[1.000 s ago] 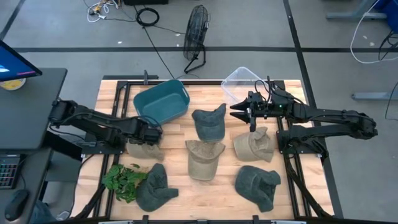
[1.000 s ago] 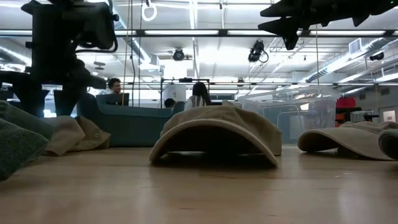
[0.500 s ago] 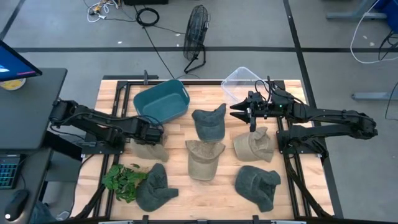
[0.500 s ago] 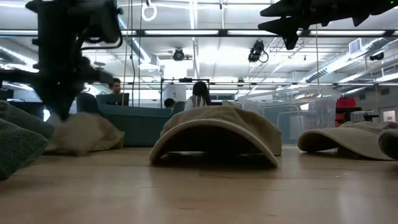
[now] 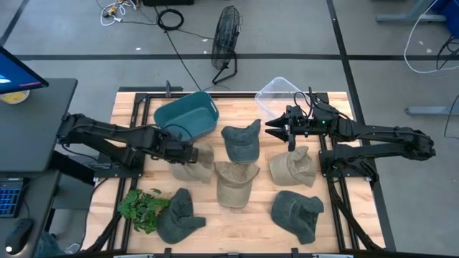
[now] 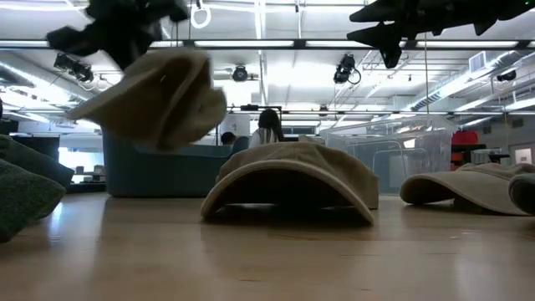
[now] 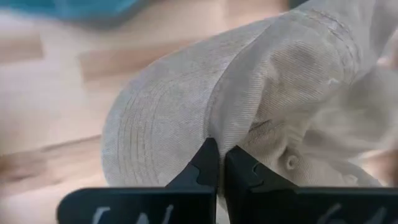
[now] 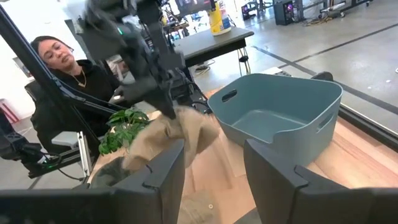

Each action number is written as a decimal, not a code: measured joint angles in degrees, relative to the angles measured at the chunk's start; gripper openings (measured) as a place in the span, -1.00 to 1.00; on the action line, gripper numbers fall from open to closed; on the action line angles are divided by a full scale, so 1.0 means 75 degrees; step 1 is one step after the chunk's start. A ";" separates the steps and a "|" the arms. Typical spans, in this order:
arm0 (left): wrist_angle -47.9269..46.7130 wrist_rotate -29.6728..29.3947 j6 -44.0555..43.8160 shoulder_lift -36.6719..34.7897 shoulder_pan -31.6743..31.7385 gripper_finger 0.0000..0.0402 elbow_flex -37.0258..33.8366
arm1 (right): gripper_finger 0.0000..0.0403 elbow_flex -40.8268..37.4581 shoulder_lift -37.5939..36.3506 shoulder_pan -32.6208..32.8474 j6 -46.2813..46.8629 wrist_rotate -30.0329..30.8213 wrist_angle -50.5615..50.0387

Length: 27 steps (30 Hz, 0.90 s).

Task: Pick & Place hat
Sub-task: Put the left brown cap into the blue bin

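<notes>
The robot's left gripper needs to let go of the tan cap inside the teal bin (image 5: 181, 127), close to the bin's near side.
My left gripper (image 5: 188, 153) is shut on a tan cap (image 5: 199, 160), held in the air between the teal bin (image 5: 185, 117) and the middle of the table. The cap also shows in the low view (image 6: 159, 96) and in the left wrist view (image 7: 261, 93). My right gripper (image 5: 276, 129) is open and empty, held high over the table's far right, near a clear container (image 5: 280, 93); the right wrist view (image 8: 214, 168) shows its fingers apart. My left gripper pinches the tan cap between its two fingers where the brim meets the crown (image 7: 214, 134). The fingers come from above, slanting from the table's left. The cap hangs below the gripper (image 6: 125, 21), lifted clear of the table, with its cloth slack.
Other caps lie on the table: a dark one (image 5: 242, 140) far centre, a tan one (image 5: 235, 181) in the middle, a tan one (image 5: 292, 166) at the right, and dark ones at the near right (image 5: 297, 211) and near left (image 5: 179, 215). A green plant (image 5: 141, 208) lies near left. A person (image 8: 62, 81) sits beyond the table.
My left gripper has risen and gone toward the table's right with the tan cap. The cap lay on the table at the left and now hangs lifted clear, nearer the middle. My right gripper has kept still.
</notes>
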 joint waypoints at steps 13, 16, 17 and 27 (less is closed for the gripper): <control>-0.0735 -0.2386 0.1262 -0.0009 0.1843 -0.96 0.1054 | -0.16 0.0000 0.0000 -0.0001 0.0020 -0.0001 -0.0030; -0.0748 -0.2397 0.1919 0.0009 0.2594 -0.97 0.1051 | -0.16 0.0000 0.0000 -0.0002 0.0020 -0.0001 -0.0045; -0.0749 -0.2400 0.2075 0.0009 0.2841 -0.97 0.1051 | -0.16 0.0000 0.0000 -0.0002 0.0020 -0.0001 -0.0044; -0.0743 -0.2281 0.2798 0.0129 0.4127 -0.97 0.1051 | -0.16 0.0000 0.0000 -0.0002 0.0020 -0.0001 -0.0047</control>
